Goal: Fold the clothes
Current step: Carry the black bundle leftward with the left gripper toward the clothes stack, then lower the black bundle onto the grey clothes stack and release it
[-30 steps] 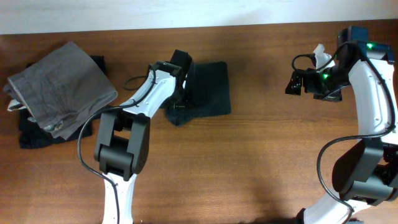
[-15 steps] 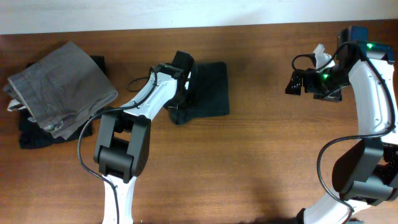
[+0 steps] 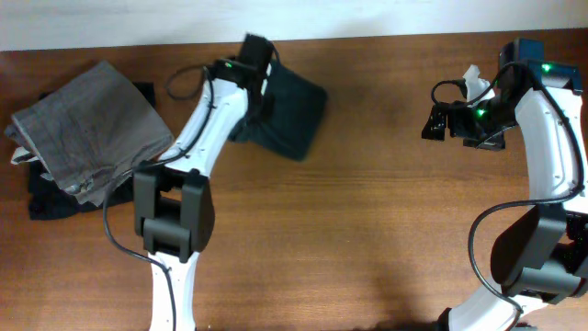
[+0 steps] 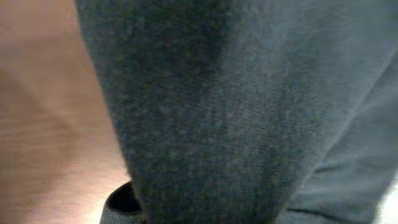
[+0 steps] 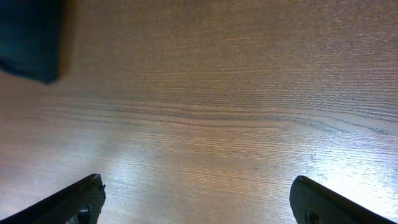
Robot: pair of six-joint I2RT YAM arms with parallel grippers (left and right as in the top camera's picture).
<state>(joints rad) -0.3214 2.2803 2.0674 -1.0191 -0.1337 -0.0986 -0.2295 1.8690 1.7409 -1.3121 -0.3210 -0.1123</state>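
Note:
The robot's left gripper should release the charcoal T-shirt bundle on top of the folded grey trousers [image 3: 92,119].
The clothes [image 3: 292,112], a dark charcoal T-shirt folded into a small bundle, lie tilted near the table's back edge, left of centre. My left gripper [image 3: 258,96] is shut on the bundle's left edge. In the left wrist view the dark cloth [image 4: 236,112] fills nearly the whole frame, and only one fingertip [image 4: 121,202] shows below it. My right gripper [image 3: 435,122] hangs open over bare wood at the far right, well away from the bundle. Its fingers [image 5: 81,196] stand wide apart with nothing between them, and a corner of the clothes [image 5: 28,37] shows at the upper left.
Folded grey trousers [image 3: 87,129] lie at the far left on top of a black folded garment [image 3: 46,198]. The wooden table [image 3: 367,230] runs to a pale wall along the back edge.
My left gripper closed on the folded T-shirt and carried it back and to the left, turning it askew. The right arm has not moved.

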